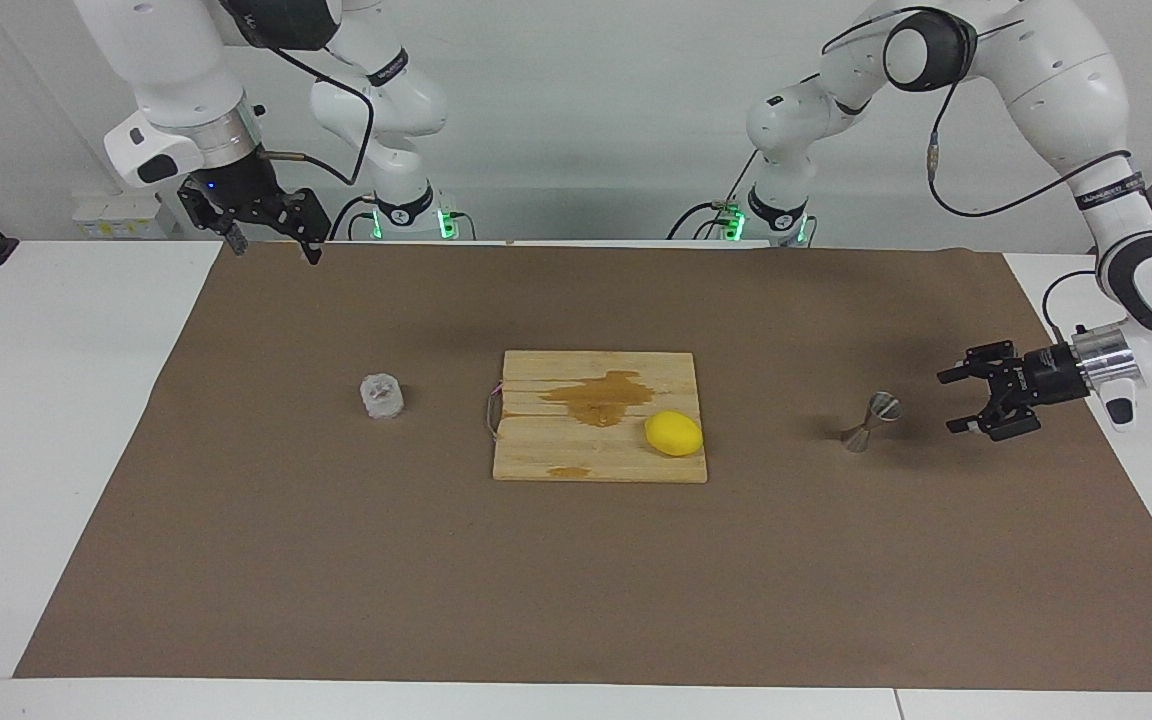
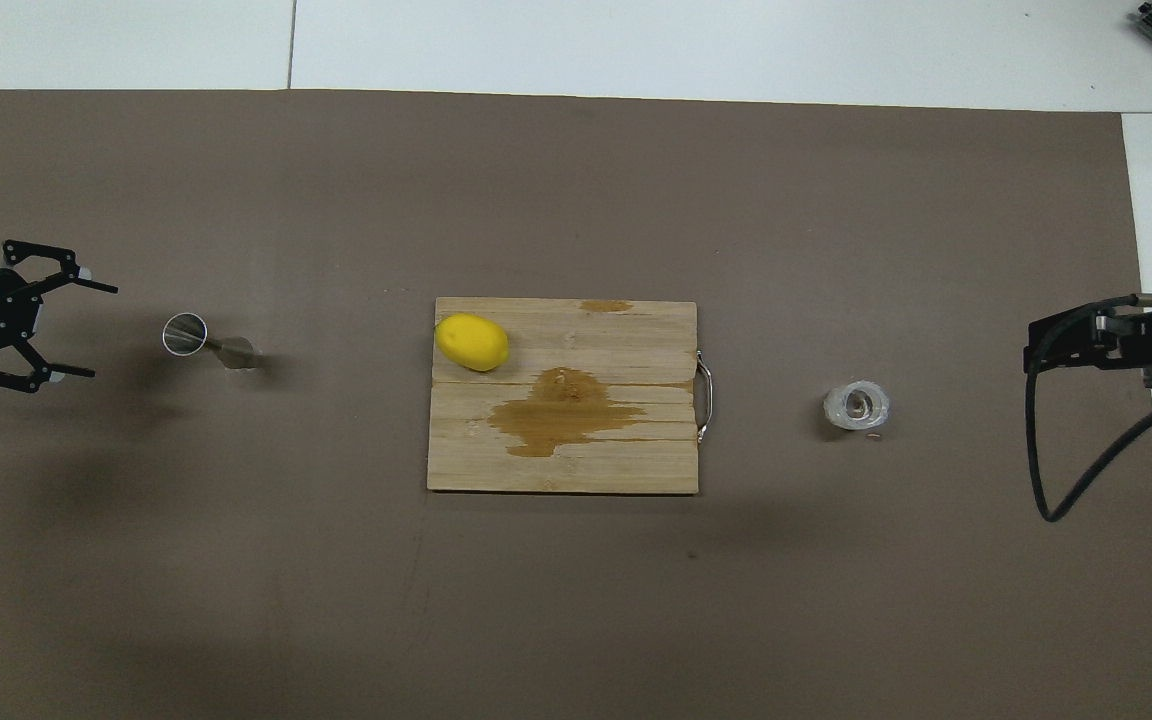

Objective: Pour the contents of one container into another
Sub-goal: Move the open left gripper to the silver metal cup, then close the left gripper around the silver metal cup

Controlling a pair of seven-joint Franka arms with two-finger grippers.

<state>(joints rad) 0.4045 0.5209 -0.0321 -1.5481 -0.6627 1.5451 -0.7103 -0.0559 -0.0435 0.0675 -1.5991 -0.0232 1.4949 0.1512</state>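
The slim steel jigger's narrow middle (image 2: 213, 344), just below the jigger's upper cup, is the next place for my left gripper to go to and close.
The squat clear faceted glass (image 1: 382, 396) (image 2: 856, 406) stands on the brown mat toward the right arm's end of the table. The slim steel jigger (image 1: 869, 422) (image 2: 198, 340) stands on the mat toward the left arm's end. My left gripper (image 1: 946, 402) (image 2: 101, 332) is low over the mat beside the jigger. It is turned sideways with its open fingers pointing at the jigger, a short gap away, and it holds nothing. My right gripper (image 1: 276, 252) waits open and empty, high over the mat's short edge at the right arm's end.
A wooden cutting board (image 1: 556, 450) (image 2: 636, 470) with a metal handle lies in the middle between the two containers. It carries a brown wet stain (image 1: 601, 395) and a yellow lemon (image 1: 674, 433) (image 2: 472, 341). White tabletop borders the mat.
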